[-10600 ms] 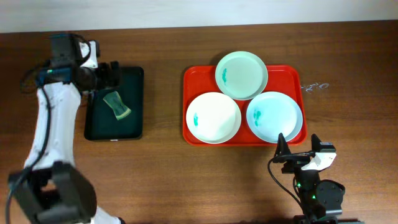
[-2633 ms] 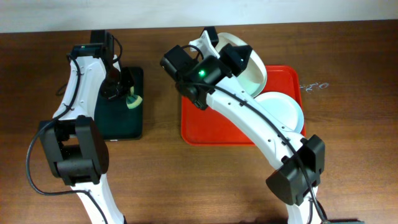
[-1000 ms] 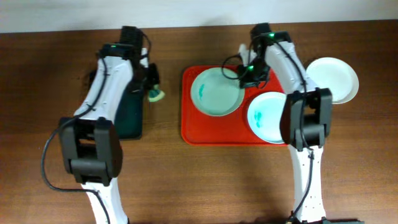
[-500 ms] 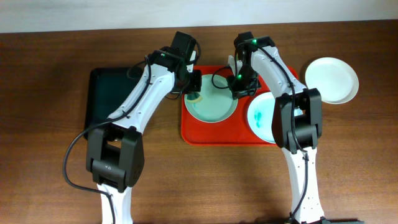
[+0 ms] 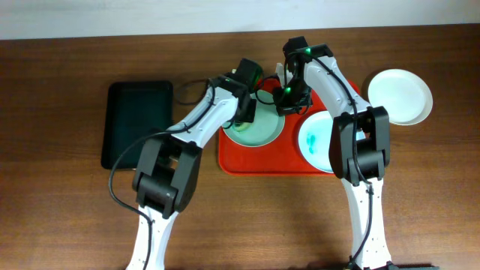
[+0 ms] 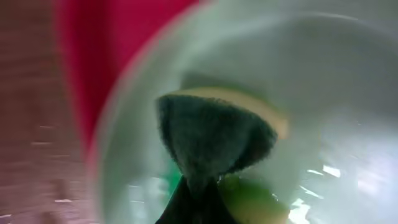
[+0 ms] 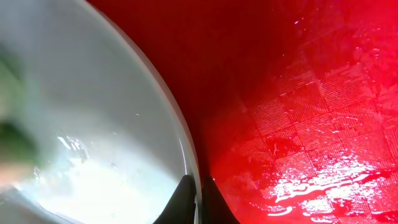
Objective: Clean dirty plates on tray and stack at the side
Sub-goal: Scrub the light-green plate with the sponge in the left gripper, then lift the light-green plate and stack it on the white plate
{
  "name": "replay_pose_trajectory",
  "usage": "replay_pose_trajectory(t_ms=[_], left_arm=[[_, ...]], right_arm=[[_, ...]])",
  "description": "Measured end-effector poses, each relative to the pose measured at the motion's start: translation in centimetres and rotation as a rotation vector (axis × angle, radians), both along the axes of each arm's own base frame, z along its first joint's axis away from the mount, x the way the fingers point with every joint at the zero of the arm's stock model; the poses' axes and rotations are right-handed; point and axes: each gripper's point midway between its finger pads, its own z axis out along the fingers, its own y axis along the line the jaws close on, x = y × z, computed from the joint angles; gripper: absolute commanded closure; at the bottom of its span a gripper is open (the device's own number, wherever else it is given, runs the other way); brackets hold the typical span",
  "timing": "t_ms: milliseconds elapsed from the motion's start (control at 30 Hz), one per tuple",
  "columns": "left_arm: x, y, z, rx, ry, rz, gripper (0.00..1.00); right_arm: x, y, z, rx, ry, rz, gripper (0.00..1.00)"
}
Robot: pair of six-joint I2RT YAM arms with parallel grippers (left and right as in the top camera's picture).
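Note:
Next, I release the pale-aqua plate from my right gripper atop the white plate on the wooden table (image 5: 399,97).
On the red tray (image 5: 241,160) lie two dirty plates. The left, pale-aqua plate (image 5: 264,132) has my left gripper (image 5: 244,117) over it, shut on a green-and-yellow sponge (image 6: 214,140) that presses onto the plate's inner face (image 6: 323,93). My right gripper (image 5: 289,95) is shut on that plate's far-right rim; the right wrist view shows the fingertips (image 7: 198,190) pinching the white rim (image 7: 186,155) over the wet tray floor (image 7: 311,93). The other plate (image 5: 315,139) on the tray bears a teal smear and is partly hidden by the right arm.
A white plate (image 5: 400,96) without visible smears sits on the wooden table right of the tray. A black rectangular tray (image 5: 137,124) lies at the left with nothing in it. Both arms cross over the tray's upper half.
The left gripper has carried the sponge from the black tray onto the left plate. The right gripper is now pinched on the plate's rim; the white plate has moved off the tray onto the table at the right.

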Motion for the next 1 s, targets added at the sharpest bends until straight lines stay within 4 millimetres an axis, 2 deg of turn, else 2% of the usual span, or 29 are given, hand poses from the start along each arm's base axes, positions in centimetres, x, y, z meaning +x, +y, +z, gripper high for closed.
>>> replay_pose_trajectory(t_ms=[33,67,200,267,367,400,467,533,567,600,800,867,900,933,1000], left_arm=[[0.8,2.1,0.2,0.114,-0.052,0.038,1.0],[1.2,3.0,0.3,0.163,-0.074,0.053,1.0],[1.4,3.9,0.8,0.239,-0.118,0.084,1.0],[1.4,3.7,1.4,0.179,-0.107,0.106,1.0],[1.3,1.5,4.6,-0.135,-0.041,0.089,1.0],[1.2,1.2,4.8,-0.18,-0.023,0.083,1.0],[0.3,-0.5,4.2,-0.284,0.051,0.035,1.0],[0.2,-1.4,2.9,-0.297,0.068,0.01,1.0],[-0.1,-1.4,0.1,-0.268,0.107,0.012,1.0],[0.1,-1.1,-0.4,-0.253,0.105,0.019,1.0],[1.7,3.7,-0.1,-0.039,0.014,0.111,1.0],[1.7,4.3,0.7,-0.019,0.001,0.121,1.0],[1.8,4.8,1.5,-0.015,-0.014,0.133,1.0],[2.2,6.1,3.3,-0.004,-0.047,0.171,1.0],[3.0,10.5,8.8,-0.024,-0.138,0.308,1.0]], right_arm=[[0.0,0.0,0.0,0.0,0.0,-0.001,0.96],[0.1,0.3,0.0,0.012,-0.004,0.001,0.96],[0.2,0.7,0.1,0.025,-0.012,0.005,0.96],[0.2,0.7,0.1,0.025,-0.012,0.005,0.96],[0.3,0.7,0.1,0.025,-0.013,0.003,0.96],[0.3,0.7,0.1,0.025,-0.014,0.003,0.96],[0.3,0.7,0.1,0.026,-0.015,0.002,0.96],[0.3,0.7,0.1,0.026,-0.014,0.003,0.96],[0.3,0.7,0.1,0.026,-0.014,0.003,0.96],[0.3,0.7,0.1,0.026,-0.015,0.002,0.96],[0.4,0.8,0.1,0.031,-0.019,0.003,0.96],[0.5,1.0,0.1,0.035,-0.024,0.006,0.96],[0.5,1.1,0.1,0.035,-0.024,0.006,0.96],[0.4,1.1,0.1,0.034,-0.021,0.007,0.96],[0.2,0.4,0.5,-0.004,-0.01,0.006,0.96]])
